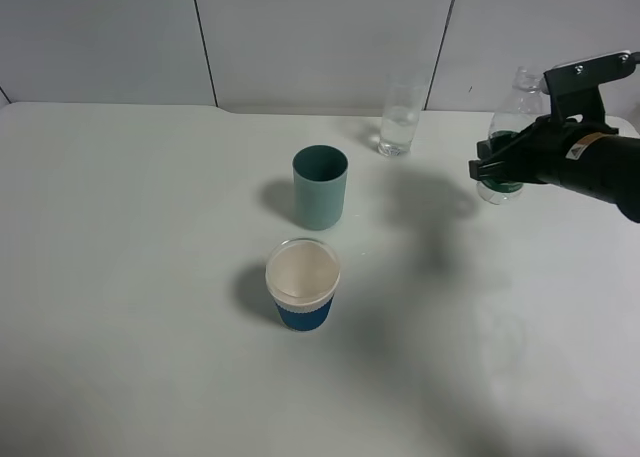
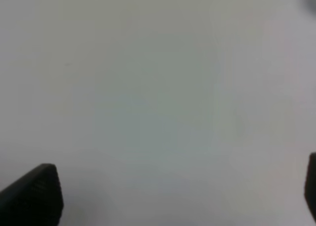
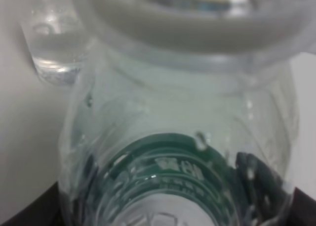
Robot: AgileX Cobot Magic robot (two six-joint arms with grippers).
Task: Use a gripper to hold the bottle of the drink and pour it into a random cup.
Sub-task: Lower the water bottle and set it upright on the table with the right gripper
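My right gripper should release the bottle on the white table, diagonally (image 1: 476,221) in front of the tall clear glass.
The bottle of the drink (image 1: 516,112) is a small clear plastic bottle with a dark green label and no cap, standing roughly upright at the far right. My right gripper (image 1: 497,169) is shut on its labelled lower body from the right. In the right wrist view the bottle (image 3: 177,137) fills the frame, with dark fingers (image 3: 22,217) at its sides. The cup (image 1: 401,116), a tall clear glass, stands at the back, left of the bottle, and shows as the cup (image 3: 53,43) beyond it. My left gripper (image 2: 177,186) is open over bare table.
A teal-green cup (image 1: 320,186) stands mid-table, and a blue paper cup with a white rim (image 1: 302,284) sits in front of it. The white table (image 1: 130,277) ends at a panelled wall right behind the glass.
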